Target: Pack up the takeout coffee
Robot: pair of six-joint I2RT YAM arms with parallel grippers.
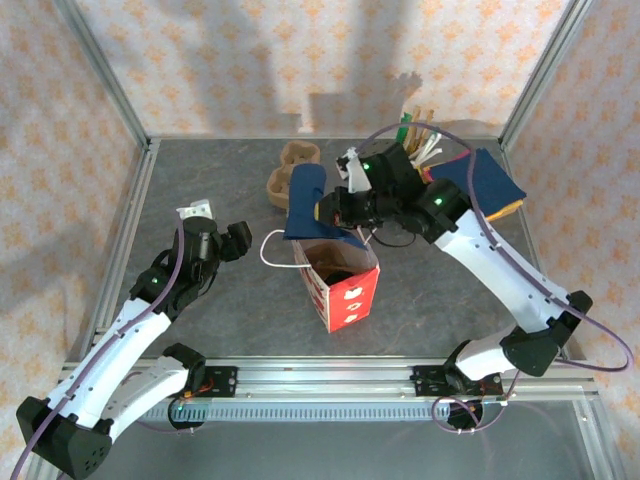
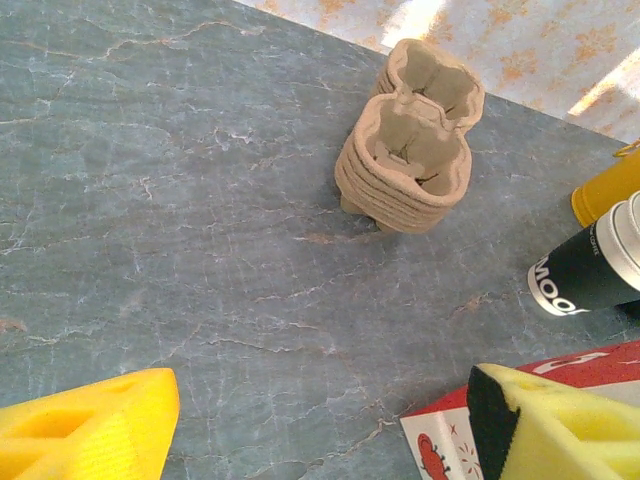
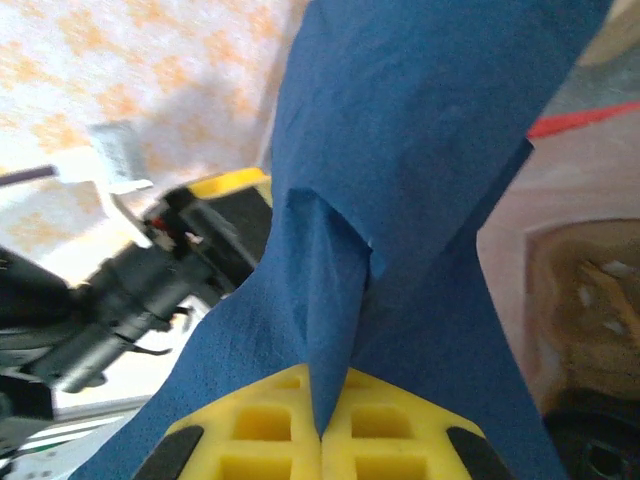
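Note:
The robot's right gripper needs to release the blue napkin down inside the open red paper bag [image 1: 328, 261] [image 3: 578, 290].
The takeout coffee [image 2: 590, 268], a black cup with a white printed band round its base, shows slanted at the right edge of the left wrist view, on the table just beyond the red paper bag [image 2: 440, 445]. Its top is cut off there. The bag [image 1: 345, 295] stands open at the table's middle. My right gripper [image 3: 322, 400] is shut on a blue napkin [image 3: 400, 200], pinching a fold of it. The napkin [image 1: 305, 205] hangs over the bag's far rim from that gripper [image 1: 328, 212]. My left gripper [image 1: 232, 238] rests left of the bag, open [image 2: 315, 440] and holding nothing.
A brown moulded carrier [image 1: 290, 175] [image 2: 410, 150] sits behind the bag. At the back right are a yellow cup of stirrers [image 1: 420, 135] and a stack of blue napkins [image 1: 490, 180]. The bag's white handle [image 1: 272, 250] loops out to its left. Metal frame posts edge the table.

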